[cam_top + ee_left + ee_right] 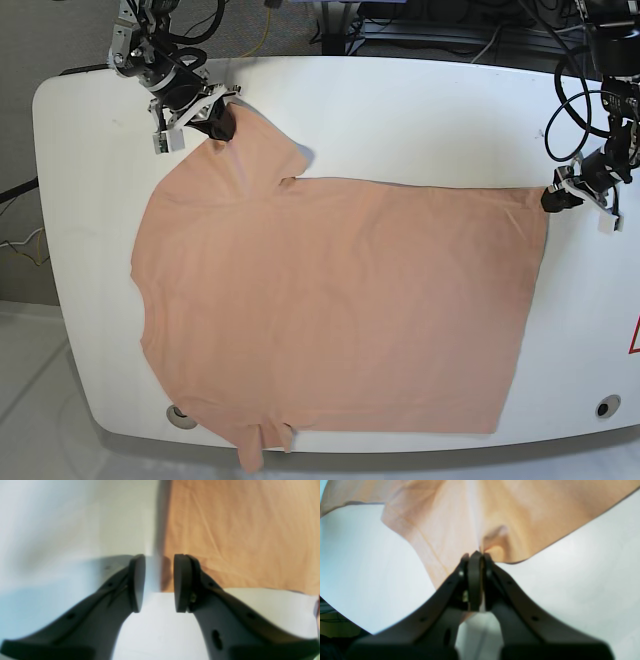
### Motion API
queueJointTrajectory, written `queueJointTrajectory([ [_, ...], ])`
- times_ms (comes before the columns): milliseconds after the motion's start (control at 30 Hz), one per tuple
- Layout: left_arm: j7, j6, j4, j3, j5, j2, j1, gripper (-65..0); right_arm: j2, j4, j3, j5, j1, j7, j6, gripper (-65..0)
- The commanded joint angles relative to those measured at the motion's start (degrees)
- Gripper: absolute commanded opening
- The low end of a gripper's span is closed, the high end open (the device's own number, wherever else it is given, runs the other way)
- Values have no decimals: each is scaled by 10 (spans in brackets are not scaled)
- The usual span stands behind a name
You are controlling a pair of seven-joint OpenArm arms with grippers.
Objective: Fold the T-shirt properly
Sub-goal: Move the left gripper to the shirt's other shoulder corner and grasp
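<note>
The left gripper has only a sliver of the hem's near corner between its open fingers, so it should move deeper over the cloth (186, 544) and close before pulling the T-shirt.
The salmon-pink T-shirt (340, 300) lies spread flat on the white table (400, 110), neck side to the left and hem to the right. My right gripper (475, 555) is shut on a fold of its near sleeve (450, 530); in the base view it sits at the top left (215, 122). At the hem's near corner is my left gripper (550, 198). Its jaws stand apart in the left wrist view (159, 582), and the shirt's edge (165, 542) runs in line with the gap between the fingers (136, 582). Nothing is pinched there.
Cables and equipment (420, 25) crowd the table's near edge. Two round holes (180, 415) (603, 405) sit by the far edge. The shirt's far sleeve (260, 445) reaches the far table edge. A red mark (634, 340) shows at the right edge.
</note>
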State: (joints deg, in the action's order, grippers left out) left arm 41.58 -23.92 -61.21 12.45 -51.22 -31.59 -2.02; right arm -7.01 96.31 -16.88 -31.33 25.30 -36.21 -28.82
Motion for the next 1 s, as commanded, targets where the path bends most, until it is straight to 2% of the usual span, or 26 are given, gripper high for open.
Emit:
queueJointTrajectory([
  [0,54,9,3,-8,28,-1,-4,-366,-4,6,-1,0,1,4,-5,-650],
  [267,62,-2,25,-2,3,2,2,-301,-5,6,-2,1,1,0,-4,-650],
  [533,70,-9,35,1,-13,4,4,-311,-4,5,-2,1,0,2,-4,-650],
  [667,77,-11,18,-3,-5,10,2,-401,-4,5,-3,0,0,-1,-3,-650],
  [867,56,-13,17,-4,-1,10,1,-584,-3,5,-2,0,0,-1,-3,-650],
  [900,51,-15,18,-5,-3,8,1,-638,-4,6,-2,-1,0,-3,-4,-650],
  [967,44,-19,19,-6,-5,6,2,-650,-4,8,0,-1,0,-7,-6,-650],
])
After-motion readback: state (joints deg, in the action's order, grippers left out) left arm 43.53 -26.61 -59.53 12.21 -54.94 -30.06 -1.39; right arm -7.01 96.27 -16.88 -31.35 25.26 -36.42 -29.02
